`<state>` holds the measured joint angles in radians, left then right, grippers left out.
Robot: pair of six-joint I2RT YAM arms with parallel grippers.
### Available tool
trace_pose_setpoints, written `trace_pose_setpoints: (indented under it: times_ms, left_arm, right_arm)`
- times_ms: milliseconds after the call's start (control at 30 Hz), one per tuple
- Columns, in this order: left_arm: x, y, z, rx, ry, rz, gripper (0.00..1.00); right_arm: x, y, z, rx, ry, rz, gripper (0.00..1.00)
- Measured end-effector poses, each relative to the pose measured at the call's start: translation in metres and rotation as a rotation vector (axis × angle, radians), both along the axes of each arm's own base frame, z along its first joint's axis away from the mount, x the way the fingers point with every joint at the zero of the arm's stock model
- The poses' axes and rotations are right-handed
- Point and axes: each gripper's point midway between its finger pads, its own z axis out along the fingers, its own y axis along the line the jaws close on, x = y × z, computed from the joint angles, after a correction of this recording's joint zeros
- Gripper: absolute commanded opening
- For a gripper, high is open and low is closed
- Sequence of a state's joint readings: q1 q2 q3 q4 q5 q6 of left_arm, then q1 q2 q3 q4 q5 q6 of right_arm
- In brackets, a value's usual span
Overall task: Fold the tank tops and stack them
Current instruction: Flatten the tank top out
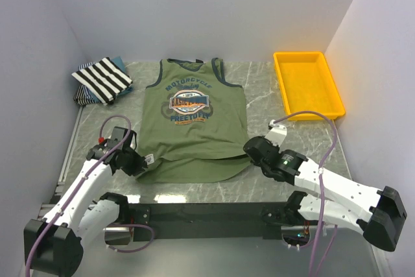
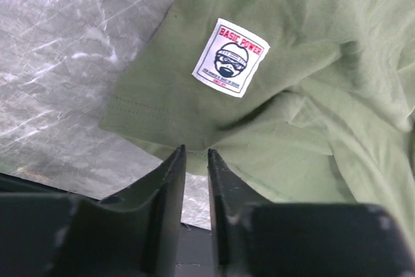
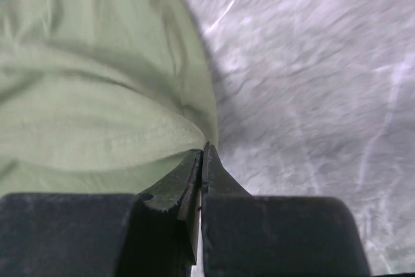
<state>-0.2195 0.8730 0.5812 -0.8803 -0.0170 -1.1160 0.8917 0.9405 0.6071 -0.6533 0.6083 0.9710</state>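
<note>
The olive-green tank top's hem is between my left gripper's fingers inward of its corner, so next I open my left gripper and pinch that corner [image 2: 108, 123] before lifting.
The olive-green tank top [image 1: 194, 128] lies face up mid-table, its chest print showing and its lower part rumpled into a loose fold. My left gripper [image 1: 139, 162] is at the shirt's bottom-left corner. In the left wrist view the gripper [image 2: 194, 152] has its jaws a narrow gap apart, tips at the hem of the tank top [image 2: 292, 95] below a white label [image 2: 231, 57]. My right gripper [image 1: 249, 149] is at the bottom-right corner. In the right wrist view it [image 3: 204, 150] is shut on the tank top's [image 3: 97, 95] hem. The folded striped tank top [image 1: 104, 79] lies on a bluish one [image 1: 120, 63] at back left.
A yellow plastic tray [image 1: 308, 82] stands at the back right. White walls close in the table on the left, back and right. A black bar [image 1: 207, 212] runs along the near edge between the arm bases.
</note>
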Motion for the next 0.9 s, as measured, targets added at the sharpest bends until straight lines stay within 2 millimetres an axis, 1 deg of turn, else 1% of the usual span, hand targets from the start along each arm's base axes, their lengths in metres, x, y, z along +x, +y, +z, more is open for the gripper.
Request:
trace_pose_setpoints:
  times_ms: [100,233,267,367,433,567,667,700,733,800,900]
  left_arm:
    - [-0.002,0.000,-0.005,0.004,0.018,-0.001,0.22]
    - [-0.005,0.001,-0.011,0.010,0.041,-0.002,0.14]
    - [-0.005,0.001,-0.012,0.012,0.047,-0.002,0.13]
    - [-0.005,0.001,-0.013,0.013,0.052,-0.002,0.12]
    - [-0.003,0.001,-0.014,0.014,0.051,-0.003,0.13]
    - [-0.003,0.001,-0.014,0.014,0.051,-0.004,0.18]
    - [-0.003,0.000,-0.015,0.015,0.058,-0.008,0.26]
    - [-0.004,0.000,-0.016,0.016,0.062,-0.012,0.31]
    - [-0.005,-0.001,-0.017,0.018,0.070,-0.018,0.32]
    - [-0.007,-0.003,-0.020,0.021,0.087,-0.030,0.38]
    - [-0.012,-0.007,-0.027,0.031,0.129,-0.063,0.43]
  right_arm:
    - [0.007,-0.011,0.012,-0.012,-0.031,-0.065,0.00]
    - [0.014,-0.031,0.013,-0.025,-0.033,-0.147,0.00]
    - [0.016,-0.037,0.014,-0.023,-0.035,-0.167,0.00]
    - [0.020,-0.051,0.016,-0.009,-0.048,-0.220,0.00]
    - [0.023,-0.057,0.019,0.005,-0.059,-0.242,0.00]
    - [0.028,-0.062,0.021,0.017,-0.069,-0.259,0.00]
    - [0.030,-0.064,0.021,0.020,-0.070,-0.262,0.00]
    - [0.031,-0.064,0.020,0.022,-0.070,-0.261,0.00]
    - [0.032,-0.065,0.021,0.023,-0.071,-0.262,0.00]
    - [0.035,-0.065,0.021,0.025,-0.074,-0.262,0.00]
    - [0.039,-0.066,0.022,0.029,-0.079,-0.265,0.00]
